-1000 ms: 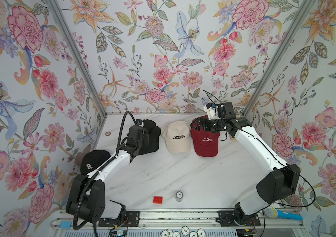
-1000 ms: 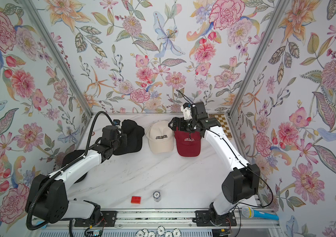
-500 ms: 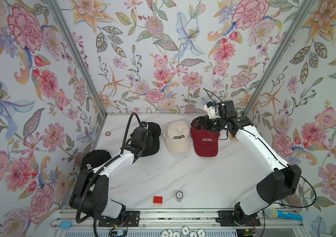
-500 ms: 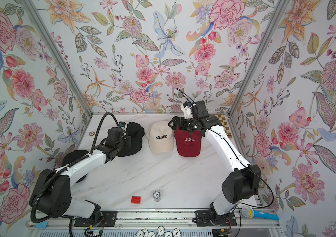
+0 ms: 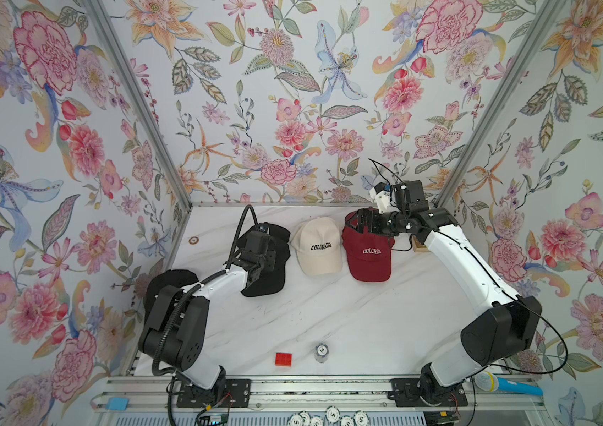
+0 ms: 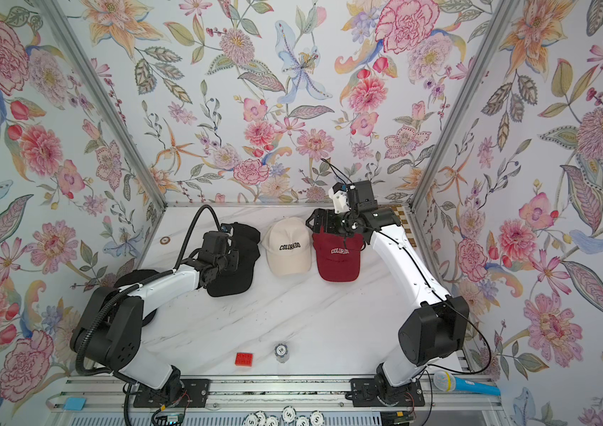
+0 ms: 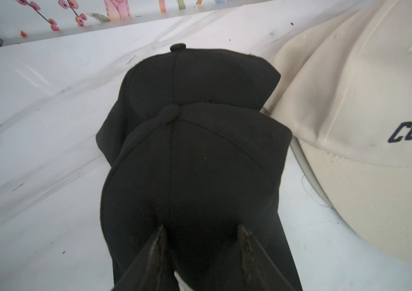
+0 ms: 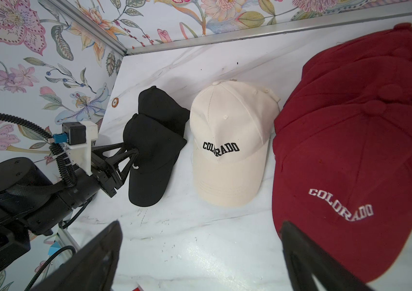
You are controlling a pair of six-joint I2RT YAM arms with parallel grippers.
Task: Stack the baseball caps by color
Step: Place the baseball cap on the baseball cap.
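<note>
The lower black cap's top sticks out behind the upper cap; I need to pinch the upper cap's front point(image 7: 202, 213) with my left gripper and push it back over the lower cap's top.
Two black baseball caps lie stacked, the upper black cap point(image 7: 194, 161) overlapping the lower one point(image 7: 199, 75). My left gripper point(image 7: 201, 229) is open, its fingers parted over the front of the upper cap's crown, seen from above in a top view point(image 5: 268, 258). Another black cap point(image 5: 170, 280) lies at the far left, half under my left arm. A cream cap point(image 5: 316, 245) sits in the middle, with a stack of dark red caps point(image 5: 368, 254) to its right. My right gripper point(image 8: 199, 252) hangs wide open and empty by the back of the red stack point(image 6: 316, 221).
A red brick point(image 5: 283, 358) and a small stack of poker chips point(image 5: 321, 352) lie near the table's front edge. One chip point(image 5: 193, 240) sits by the left wall. A checkered board point(image 5: 419, 245) lies behind my right arm. The walls stand close behind the caps.
My left gripper's jaws have parted from shut, and the black cap now rests on the other black cap. The left arm has shifted slightly right. The right arm has barely moved.
</note>
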